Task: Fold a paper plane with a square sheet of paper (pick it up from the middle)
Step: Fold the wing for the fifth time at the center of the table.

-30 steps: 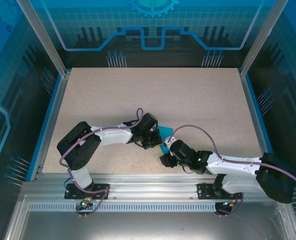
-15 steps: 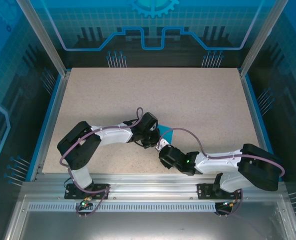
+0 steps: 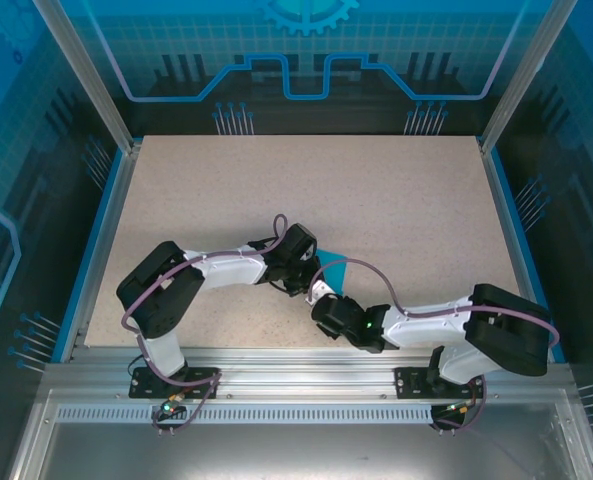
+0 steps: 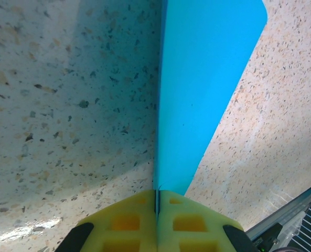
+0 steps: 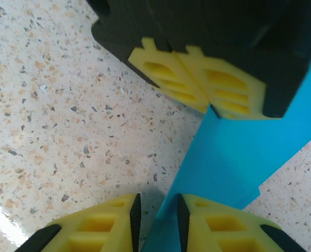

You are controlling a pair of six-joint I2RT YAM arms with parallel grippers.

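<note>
My left gripper alone is pinching the folded edge of the teal paper, so next my right gripper closes on the paper's near end (image 5: pixel 162 231) before my left gripper opens to regrip.
The teal sheet of paper (image 4: pixel 197 94) is folded into a narrow layered strip and stands on edge over the speckled table (image 3: pixel 376 200); whether it has a plane's shape I cannot tell. My left gripper (image 4: pixel 157 193) is shut on one end of it, its yellow pads pressed together on the fold. In the right wrist view the same left gripper (image 5: pixel 210 107) pinches the far end of the paper (image 5: pixel 249 147). My right gripper (image 5: pixel 157 202) straddles the near end, jaws still apart, the paper against its right pad. From above, both grippers (image 3: pixel 298 280) (image 3: pixel 319 297) meet near the table's front, with a teal tip (image 3: pixel 336 268) showing.
The table's metal front rail (image 3: pixel 306 358) runs just in front of the grippers. Blue side walls (image 3: pixel 101 240) and a glass back panel enclose the table. The right arm's cable (image 3: pixel 376 275) arcs over the paper.
The right arm has swung left to the left gripper, and its jaws have narrowed around the paper's near end. The left gripper has kept still, shut on the paper.
</note>
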